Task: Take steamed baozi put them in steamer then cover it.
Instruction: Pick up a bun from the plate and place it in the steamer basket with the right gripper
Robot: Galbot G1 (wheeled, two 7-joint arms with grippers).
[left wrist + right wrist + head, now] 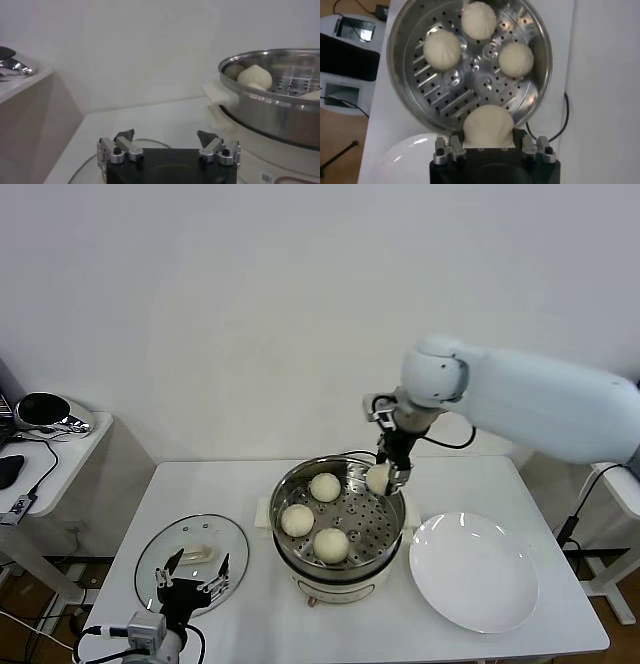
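Observation:
The baozi held in my right gripper needs to be put down by that gripper on the steamer tray's bare patch (367,512) (475,98) toward the white plate.
The steamer (392,536) stands mid-table with three steamed baozi (324,487) (297,520) (332,545) on its perforated tray. My right gripper (386,476) hangs over the pot's far right rim, shut on a fourth baozi (378,478). From the right wrist, that held baozi (488,122) sits between the jaws of the right gripper (488,142), above the tray's edge, with the other three (479,20) (441,49) (516,59) below. The cover (226,540) lies flat left of the pot. My left gripper (190,579) (166,136) stands open over its near edge, holding nothing.
An empty white plate (473,571) lies right of the steamer (270,112). A low side table (70,446) with a dark chrome object (45,412) stands off the left end. A black cable (565,120) runs behind the pot. The wall is close behind.

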